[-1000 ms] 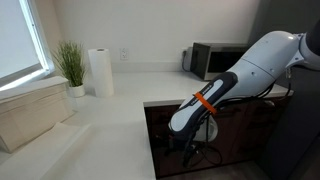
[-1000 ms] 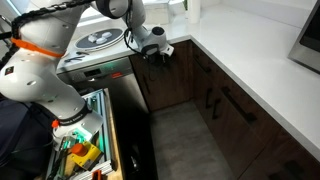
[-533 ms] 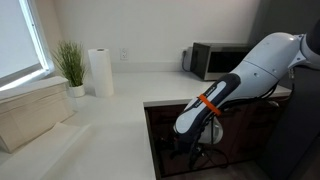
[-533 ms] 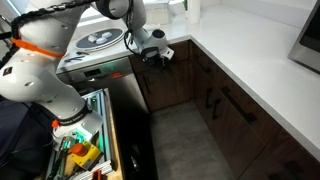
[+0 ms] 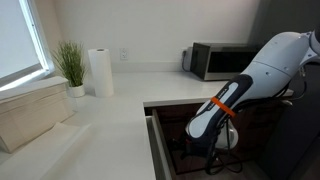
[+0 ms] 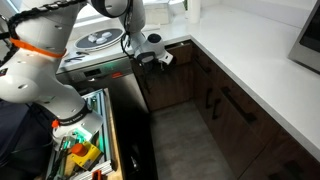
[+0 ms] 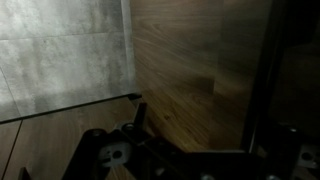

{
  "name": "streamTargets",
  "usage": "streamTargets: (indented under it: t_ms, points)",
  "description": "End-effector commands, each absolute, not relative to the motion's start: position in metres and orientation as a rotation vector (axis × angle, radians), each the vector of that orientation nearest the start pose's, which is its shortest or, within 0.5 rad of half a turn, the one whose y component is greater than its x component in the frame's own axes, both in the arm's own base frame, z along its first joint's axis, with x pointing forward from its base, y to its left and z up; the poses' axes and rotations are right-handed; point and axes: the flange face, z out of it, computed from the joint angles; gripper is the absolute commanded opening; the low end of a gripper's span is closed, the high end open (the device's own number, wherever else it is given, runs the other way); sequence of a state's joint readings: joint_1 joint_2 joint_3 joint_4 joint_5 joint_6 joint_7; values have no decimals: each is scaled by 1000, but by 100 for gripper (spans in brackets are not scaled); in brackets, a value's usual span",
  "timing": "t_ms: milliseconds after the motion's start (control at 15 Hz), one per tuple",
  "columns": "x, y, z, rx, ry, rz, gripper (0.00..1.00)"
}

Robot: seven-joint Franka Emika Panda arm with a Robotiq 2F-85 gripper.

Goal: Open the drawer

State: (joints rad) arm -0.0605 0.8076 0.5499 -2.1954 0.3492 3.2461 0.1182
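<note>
Next, I move my gripper up to the drawer's top opening (image 5: 154, 124) beside the white counter's edge and close it there, above the gap behind the drawer's front.
The drawer (image 6: 172, 50) is the dark brown front just under the white counter corner, next to the dishwasher. In an exterior view its pale inner side (image 5: 153, 140) shows below the counter edge, so it stands partly pulled out. My gripper (image 6: 153, 58) is at the drawer front's end, and it is low in the dark opening in an exterior view (image 5: 212, 148). In the wrist view the gripper (image 7: 200, 115) has its fingers apart, with the brown wood panel (image 7: 200, 70) filling the space between them. The contact point is too dark to see.
Taller dark cabinet doors with vertical handles (image 6: 225, 105) run under the counter (image 6: 250, 60). The dishwasher (image 6: 100, 40) is beside the drawer. A yellow box with a red button is near the arm's base. A paper towel roll (image 5: 100, 72), a plant (image 5: 70, 65) and a microwave (image 5: 215, 60) stand on the counter.
The arm and gripper have drawn back from the cabinet, and the drawer has come out with them. More of its pale inner side shows now.
</note>
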Motion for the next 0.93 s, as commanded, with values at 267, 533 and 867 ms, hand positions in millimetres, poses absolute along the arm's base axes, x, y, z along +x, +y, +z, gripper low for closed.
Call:
streamTargets:
  t_ms: [267,533,867]
  points:
    - [468,203,151,-2730,258,-273,100]
    - [457,197,183,-2754,225,-306,100]
    - [445,213,254,-2864,61,-253,100]
